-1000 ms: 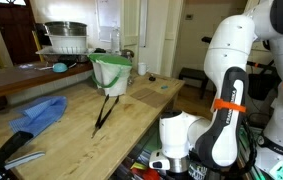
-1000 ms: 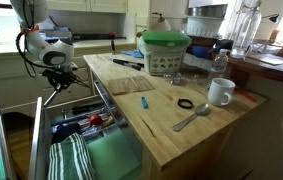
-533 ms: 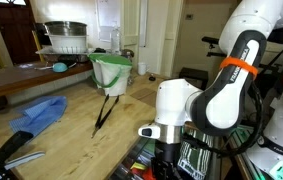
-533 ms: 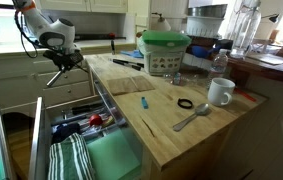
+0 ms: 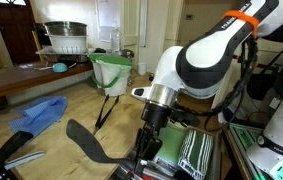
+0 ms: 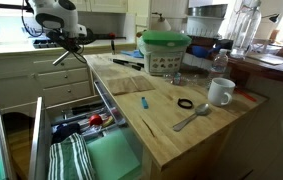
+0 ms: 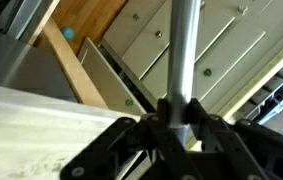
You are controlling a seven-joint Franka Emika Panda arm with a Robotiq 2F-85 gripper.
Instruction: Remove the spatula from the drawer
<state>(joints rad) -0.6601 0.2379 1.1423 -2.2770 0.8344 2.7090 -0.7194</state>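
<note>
I should use my gripper to set the dark spatula down on the wooden counter by the near end of the black tongs (image 5: 93,128).
My gripper (image 5: 148,143) is shut on the thin handle of the dark spatula (image 5: 89,143) and holds it in the air above the counter's edge, blade end out to the left. In an exterior view the gripper (image 6: 63,30) is high above the open drawer (image 6: 37,135), with the spatula (image 6: 67,53) sticking out sideways from it. The drawer holds a green mat (image 6: 108,156) and a striped cloth (image 6: 69,160). In the wrist view the grey handle (image 7: 183,45) rises from between the closed jaws of the gripper (image 7: 181,118).
On the wooden counter (image 5: 76,115) lie black tongs (image 5: 103,110), a blue cloth (image 5: 36,114), a thick black-handled tool (image 5: 16,150) and a green-lidded bin (image 6: 166,50). A white mug (image 6: 219,92) and a spoon (image 6: 191,118) sit near the counter's far edge.
The gripper has risen from down at the drawer to well above counter height, carrying the spatula up and out with it.
</note>
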